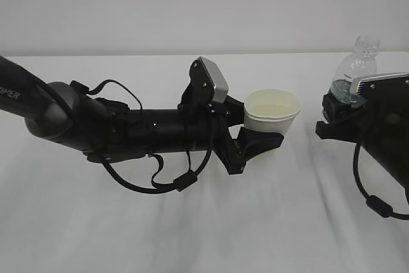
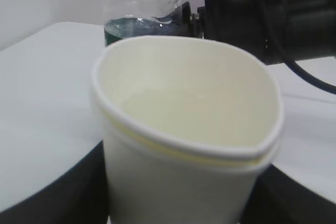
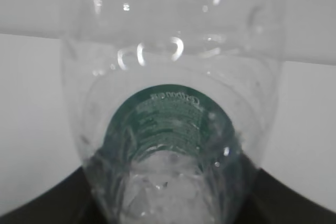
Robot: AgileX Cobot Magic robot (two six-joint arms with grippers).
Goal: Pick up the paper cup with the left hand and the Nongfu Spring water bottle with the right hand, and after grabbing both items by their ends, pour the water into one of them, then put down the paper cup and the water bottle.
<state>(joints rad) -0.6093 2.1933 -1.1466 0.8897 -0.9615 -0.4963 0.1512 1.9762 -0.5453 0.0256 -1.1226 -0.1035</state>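
Observation:
My right gripper is going to release the water bottle on the white table, a small gap away [image 1: 328, 147] from the paper cup.
My left hand [image 1: 259, 140] is shut on the lower part of the cream-white paper cup [image 1: 273, 112], which stands upright with its mouth open upward. In the left wrist view the paper cup [image 2: 184, 129] fills the frame, with dark fingers [image 2: 47, 203] at both lower corners. My right hand [image 1: 337, 112] is shut on the lower part of the clear water bottle [image 1: 359, 65], upright and uncapped, to the right of the cup and apart from it. In the right wrist view the bottle [image 3: 168, 119] shows its green label. I cannot make out any water.
The white table [image 1: 192, 234] runs under both arms, with a pale wall behind. The left arm's black cables [image 1: 160, 180] loop below its forearm. Behind the cup, the left wrist view shows the bottle [image 2: 142, 3] and the right hand [image 2: 262, 14].

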